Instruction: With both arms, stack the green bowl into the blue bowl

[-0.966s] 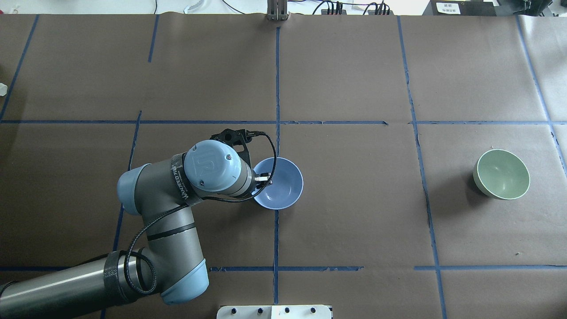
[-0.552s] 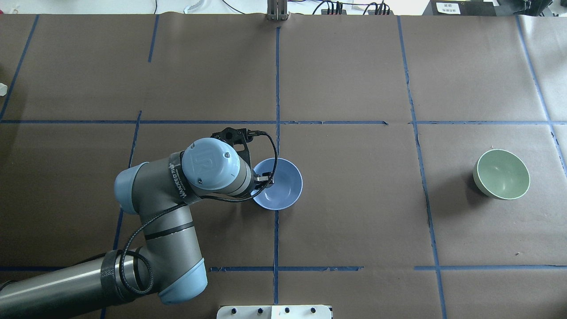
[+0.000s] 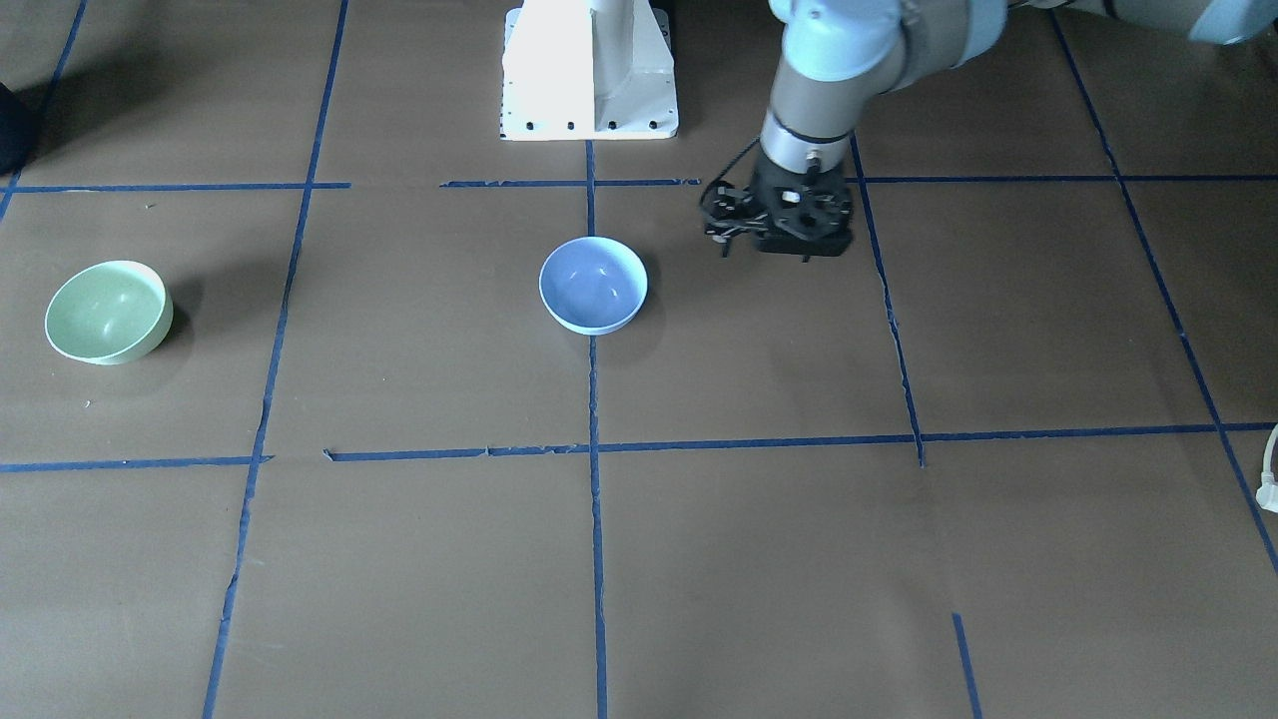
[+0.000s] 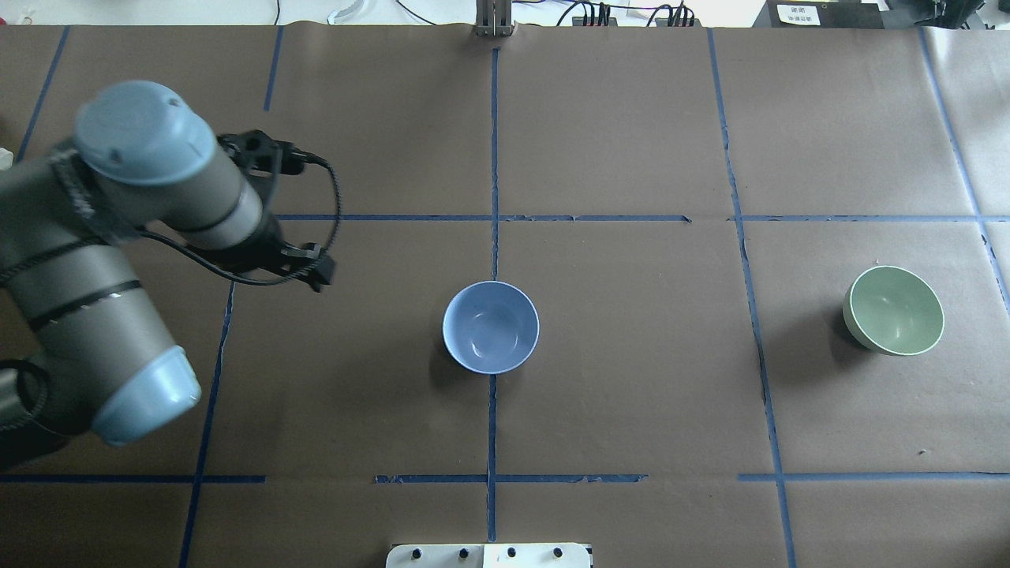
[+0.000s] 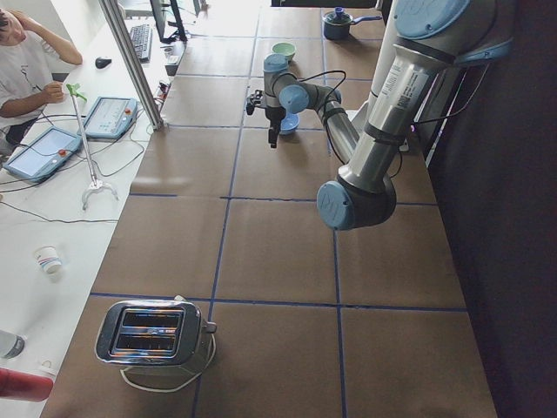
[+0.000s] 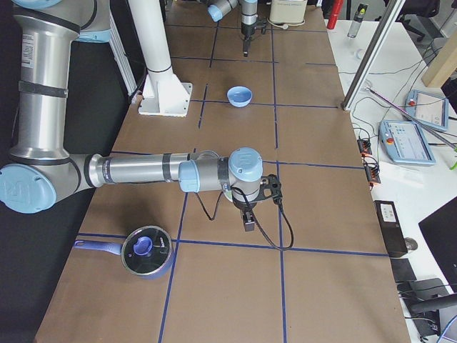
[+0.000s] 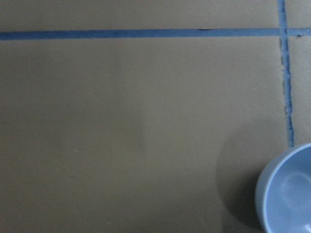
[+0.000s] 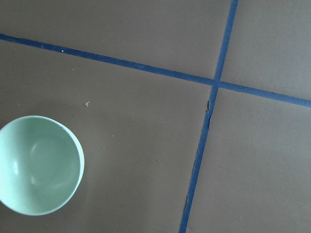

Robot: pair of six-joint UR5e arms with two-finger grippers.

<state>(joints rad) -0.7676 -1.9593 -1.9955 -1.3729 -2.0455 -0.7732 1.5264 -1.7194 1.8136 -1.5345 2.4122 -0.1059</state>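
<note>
Next, my right gripper moves to the green bowl's rim [image 3: 49, 317] [image 8: 83, 170] and closes there, on the side farthest from the blue bowl.
The blue bowl [image 4: 490, 327] stands upright and alone at the table's middle, on a blue tape line between two crossings; it also shows in the front view [image 3: 593, 285] and at the lower right of the left wrist view [image 7: 286, 191]. The green bowl [image 4: 893, 310] stands upright far to the right, also in the front view [image 3: 108, 312] and the right wrist view [image 8: 38, 165]. My left gripper [image 4: 316, 268] hangs above bare table well left of the blue bowl, open and empty. My right gripper [image 6: 248, 221] shows only in the exterior right view; I cannot tell its state.
The white pedestal base [image 3: 589, 70] stands at the robot's edge of the table. A lidded pot [image 6: 146, 250] sits near the right arm. A toaster [image 5: 157, 335] stands at the table's left end. An operator [image 5: 26, 61] sits beside the table.
My left gripper was at the blue bowl's left rim with a finger inside it. It has let go, risen and swung far to the left. The blue bowl stays on the table.
</note>
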